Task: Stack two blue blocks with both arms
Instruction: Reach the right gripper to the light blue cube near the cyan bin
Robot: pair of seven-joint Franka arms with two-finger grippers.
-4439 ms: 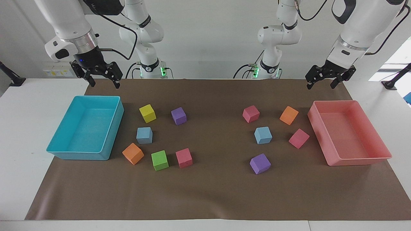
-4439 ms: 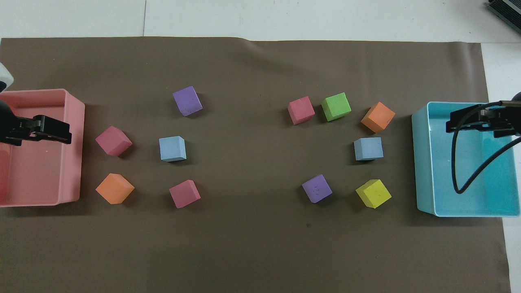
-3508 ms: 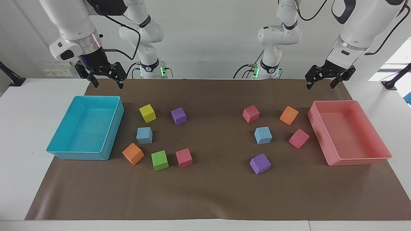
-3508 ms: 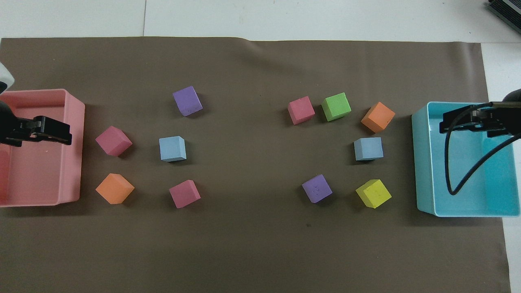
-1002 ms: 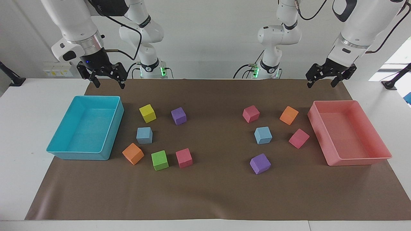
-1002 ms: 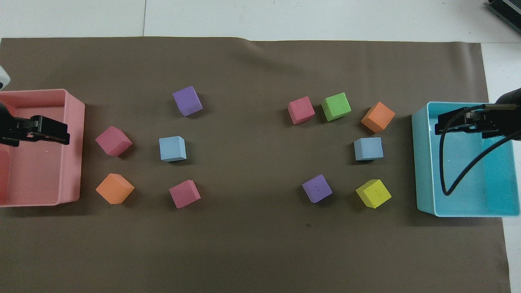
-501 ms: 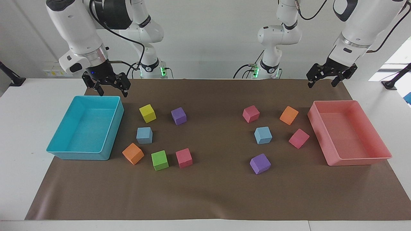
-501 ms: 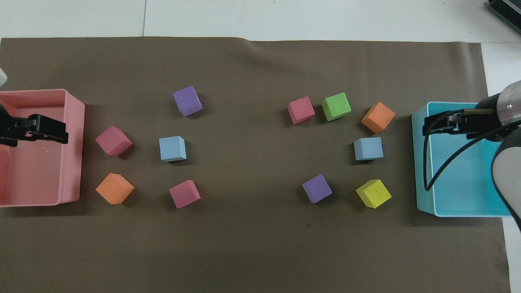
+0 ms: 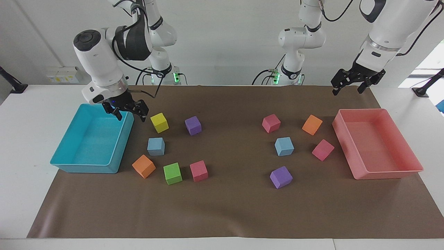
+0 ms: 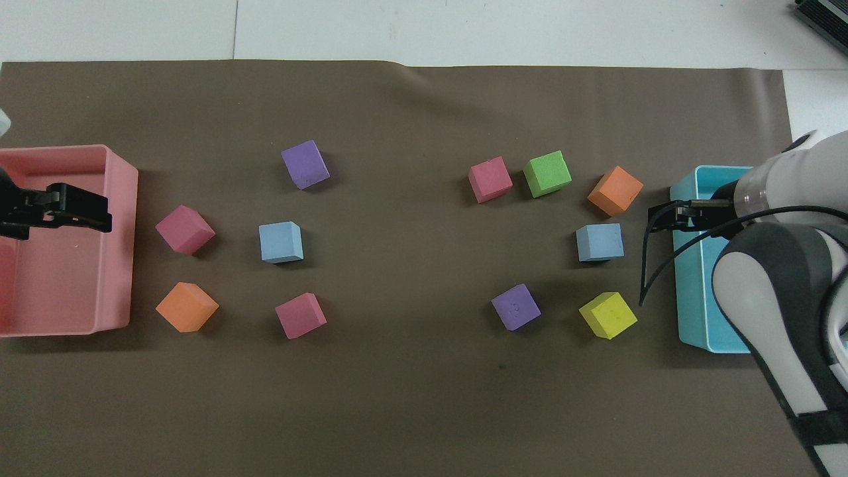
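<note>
My right gripper closes next on the blue block [image 10: 599, 241] beside the cyan tray, between the orange and yellow cubes.
Two light-blue blocks lie apart on the brown mat. One blue block [image 9: 156, 146] [image 10: 599, 242] sits among the cubes beside the cyan tray. The other blue block [image 9: 284, 146] [image 10: 281, 242] sits among the cubes toward the pink tray. My right gripper [image 9: 131, 117] [image 10: 662, 218] is open and empty, raised well above the cyan tray's rim and short of the first blue block. My left gripper [image 9: 347, 91] [image 10: 93, 217] is open and empty, raised by the pink tray, waiting.
A cyan tray [image 9: 83, 168] and a pink tray [image 9: 385, 173] stand at the mat's two ends. Near the first blue block are yellow [image 9: 159, 122], purple [image 9: 193, 125], orange [image 9: 143, 166], green [image 9: 172, 173] and pink [image 9: 198, 171] cubes. Several more cubes ring the other one.
My right arm has swung down and toward the middle, from high above the middle of the cyan tray to above its rim by the blue and orange cubes. The left gripper and all cubes have stayed put.
</note>
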